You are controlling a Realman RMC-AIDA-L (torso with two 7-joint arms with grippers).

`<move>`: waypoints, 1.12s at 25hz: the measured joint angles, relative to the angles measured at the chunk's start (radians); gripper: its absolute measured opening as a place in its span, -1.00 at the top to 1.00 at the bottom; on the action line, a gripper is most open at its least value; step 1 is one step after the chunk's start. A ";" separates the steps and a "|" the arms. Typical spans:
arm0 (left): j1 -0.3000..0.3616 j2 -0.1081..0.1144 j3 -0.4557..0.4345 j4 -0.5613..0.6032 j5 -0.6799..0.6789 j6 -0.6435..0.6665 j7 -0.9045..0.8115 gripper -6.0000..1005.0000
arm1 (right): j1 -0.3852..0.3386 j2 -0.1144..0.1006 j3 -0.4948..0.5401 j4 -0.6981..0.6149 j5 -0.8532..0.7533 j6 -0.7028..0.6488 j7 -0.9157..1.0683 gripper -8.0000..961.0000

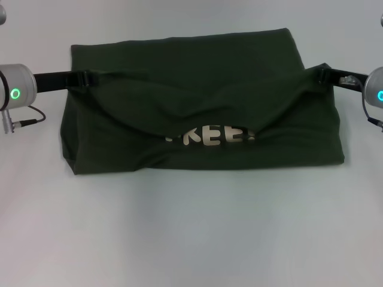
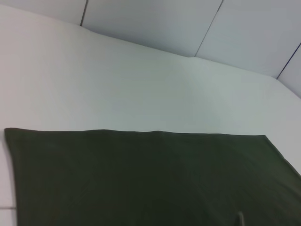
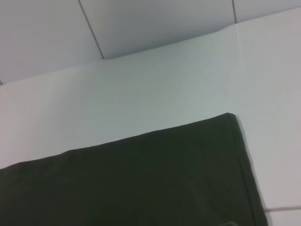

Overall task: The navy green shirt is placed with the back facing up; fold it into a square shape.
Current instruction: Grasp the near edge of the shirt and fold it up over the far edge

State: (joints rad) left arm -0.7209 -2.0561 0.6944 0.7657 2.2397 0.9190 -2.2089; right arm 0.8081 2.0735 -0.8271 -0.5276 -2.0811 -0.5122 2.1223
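My left gripper will let go of the fabric edge on the shirt just inside its side edge [image 1: 82, 91], below the shirt's far corner.
The navy green shirt [image 1: 203, 89] lies across the white table as a wide rectangle, with one layer doubled over it. That layer's edge sags in a curve between the two grippers, and part of the cream lettering [image 1: 210, 136] shows below it. My left gripper [image 1: 82, 78] is shut on the fabric edge at the shirt's left side. At the right side my right gripper [image 1: 321, 74] pinches the same edge. The left wrist view shows only plain shirt cloth [image 2: 141, 179], and so does the right wrist view, where the shirt [image 3: 141, 183] fills the lower part.
The white table [image 1: 191, 239] runs wide in front of the shirt and on both sides. Pale wall panels [image 2: 188, 23] rise behind the table's far edge, and the wall [image 3: 141, 23] also shows in the right wrist view.
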 joint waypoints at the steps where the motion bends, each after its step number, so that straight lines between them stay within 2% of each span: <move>1: 0.000 -0.001 0.000 -0.001 -0.001 -0.004 0.000 0.94 | 0.000 -0.001 0.000 0.000 0.000 -0.002 0.000 0.88; 13: 0.000 -0.008 0.000 -0.001 0.002 -0.031 -0.008 0.91 | 0.008 -0.011 -0.003 -0.001 -0.003 0.009 0.000 0.88; 17: -0.004 -0.005 0.001 -0.008 0.047 -0.057 -0.060 0.90 | 0.003 -0.024 -0.007 0.004 -0.005 0.008 0.000 0.88; 21: -0.005 -0.014 0.001 -0.005 0.097 -0.078 -0.092 0.88 | 0.001 -0.034 -0.010 0.010 -0.016 0.010 -0.006 0.87; 22: -0.001 -0.019 -0.001 0.002 0.096 -0.076 -0.093 0.80 | -0.002 -0.037 -0.010 0.009 -0.023 0.001 -0.005 0.87; 28: 0.065 -0.054 -0.009 0.114 0.034 -0.047 -0.094 0.31 | -0.030 -0.066 0.015 -0.011 -0.025 -0.076 0.011 0.48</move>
State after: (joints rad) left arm -0.6554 -2.1104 0.6850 0.8794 2.2733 0.8719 -2.3025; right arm 0.7785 2.0079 -0.8121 -0.5389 -2.1061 -0.5881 2.1337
